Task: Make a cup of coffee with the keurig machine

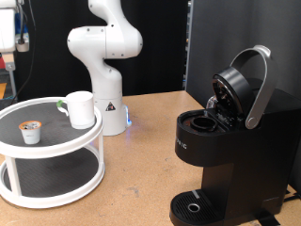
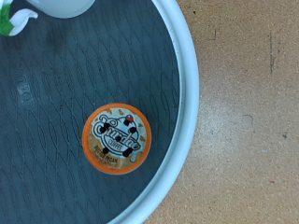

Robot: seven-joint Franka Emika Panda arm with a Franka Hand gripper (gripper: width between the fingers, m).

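I should next lower my gripper to the coffee pod's orange rim (image 1: 30,124) (image 2: 116,139) on the stand's top shelf and close it there, leaving the white cup standing.
The white cup (image 1: 81,108) stands upright on the top shelf of a round white two-tier stand (image 1: 56,146) at the exterior view's left. A small coffee pod (image 1: 31,132) sits on the same shelf, apart from the cup. The black keurig machine (image 1: 226,151) stands at the exterior view's right with its silver-handled lid (image 1: 246,85) raised and its pod chamber (image 1: 199,122) open. The wrist view looks straight down on the pod (image 2: 117,138), orange-rimmed with a printed lid, on the dark mesh shelf. The cup's edge (image 2: 65,5) shows there too. No gripper fingers show in either view.
The robot's white base (image 1: 105,66) stands behind the stand, and the arm rises out of the picture. The stand's white rim (image 2: 190,103) borders the wooden table (image 2: 252,112). The machine's round drip tray (image 1: 193,207) is low at the front. A green bit (image 2: 7,21) is on the cup's handle.
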